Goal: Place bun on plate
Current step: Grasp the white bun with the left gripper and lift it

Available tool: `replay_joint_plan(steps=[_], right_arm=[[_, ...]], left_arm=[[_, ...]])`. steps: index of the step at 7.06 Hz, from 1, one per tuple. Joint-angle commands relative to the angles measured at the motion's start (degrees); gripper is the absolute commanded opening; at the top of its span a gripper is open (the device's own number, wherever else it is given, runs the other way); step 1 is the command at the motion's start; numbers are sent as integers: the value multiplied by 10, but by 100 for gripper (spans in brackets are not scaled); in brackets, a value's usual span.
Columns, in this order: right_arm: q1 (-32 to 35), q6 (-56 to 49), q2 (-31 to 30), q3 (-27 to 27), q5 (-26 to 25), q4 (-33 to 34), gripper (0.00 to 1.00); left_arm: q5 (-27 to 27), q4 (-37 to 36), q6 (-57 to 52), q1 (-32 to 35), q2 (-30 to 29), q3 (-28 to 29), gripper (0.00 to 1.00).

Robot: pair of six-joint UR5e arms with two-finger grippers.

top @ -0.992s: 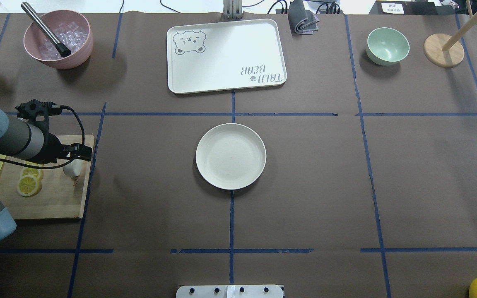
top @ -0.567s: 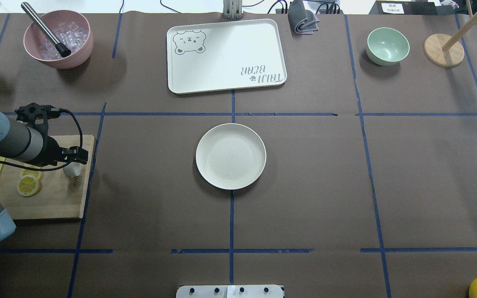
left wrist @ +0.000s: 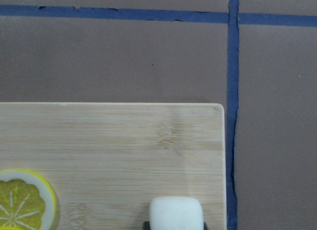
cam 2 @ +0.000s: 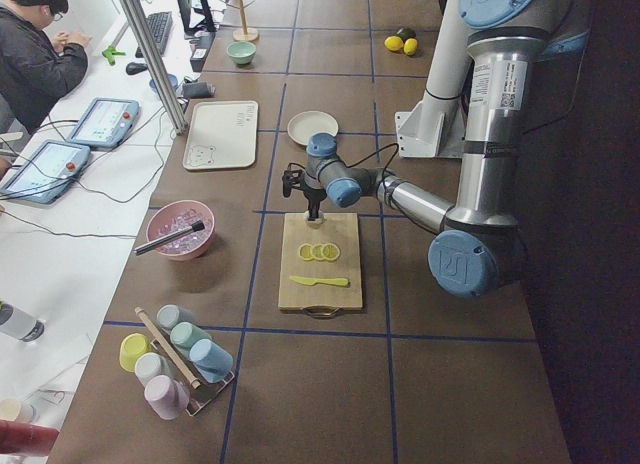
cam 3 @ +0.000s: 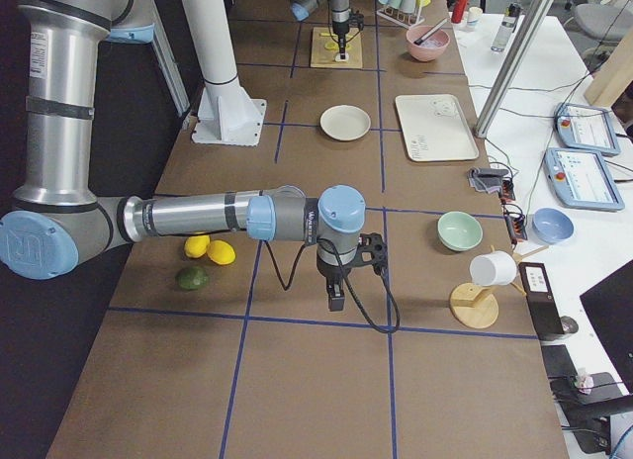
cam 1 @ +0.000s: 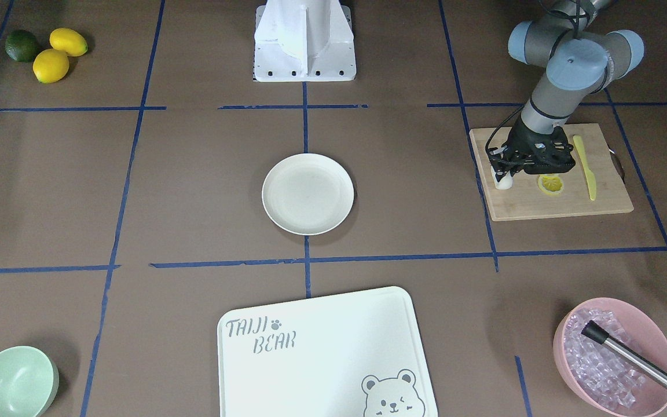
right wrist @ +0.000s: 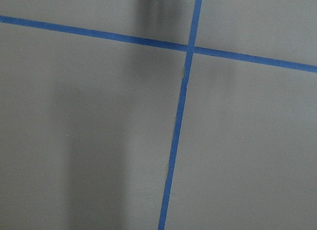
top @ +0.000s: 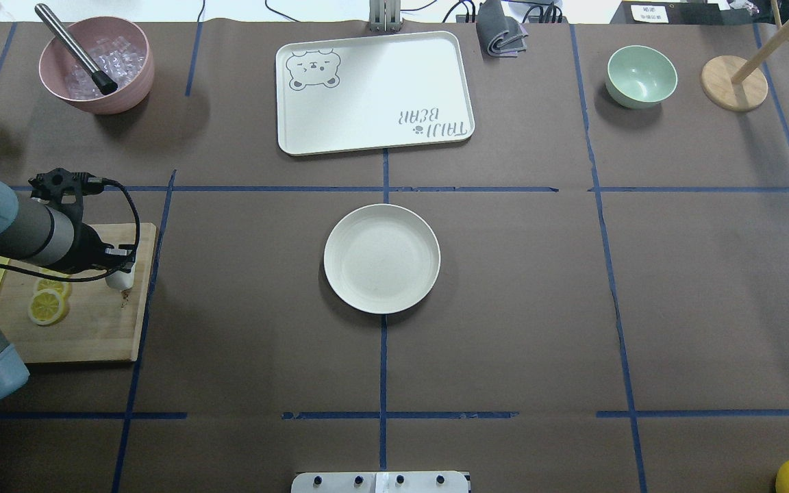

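Next, my left gripper lets go of the small white bun near the middle of the cream-white plate (cam 1: pixel 301 197).
The small white bun (top: pixel 121 280) stands on the right edge of the wooden cutting board (top: pixel 86 329), also seen as the bun (cam 1: pixel 504 183) in the front view. My left gripper (top: pixel 119 268) is down over it. In the left wrist view the bun (left wrist: pixel 176 213) fills the bottom edge, with dark fingertips (left wrist: pixel 146 224) tight against both its sides, so the gripper looks shut on it. The cream-white plate (top: pixel 340 287) lies bare at the table's middle, well to the right of the board. My right gripper (cam 3: pixel 336 303) hangs over bare table, and I cannot tell its state.
Lemon slices (top: pixel 48 306) and a yellow knife (cam 1: pixel 586 168) share the board. At the back stand a pink bowl of ice (top: pixel 127 96), the bear-print board (top: pixel 374 130), a mint-green bowl (top: pixel 641 75) and a wooden stand (top: pixel 733 83). Whole lemons and an avocado (cam 1: pixel 50 65) lie near the robot's base.
My left gripper has sunk lower and drawn slightly back over the bun. The bun stays in the same spot on the board.
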State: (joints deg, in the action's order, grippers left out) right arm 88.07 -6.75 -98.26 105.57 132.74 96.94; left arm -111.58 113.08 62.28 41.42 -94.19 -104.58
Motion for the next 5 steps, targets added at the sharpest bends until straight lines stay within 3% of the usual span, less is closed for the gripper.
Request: replay_joint_plan(steps=[1, 3, 5], right_arm=[[0, 1, 0, 2, 1, 0, 100], [0, 11, 2, 4, 1, -1, 100], [0, 12, 11, 5, -1, -1, 100]], left_arm=[[0, -138, 6, 2, -92, -36, 24], [0, -267, 8, 1, -221, -39, 24], [0, -286, 17, -19, -282, -29, 24]])
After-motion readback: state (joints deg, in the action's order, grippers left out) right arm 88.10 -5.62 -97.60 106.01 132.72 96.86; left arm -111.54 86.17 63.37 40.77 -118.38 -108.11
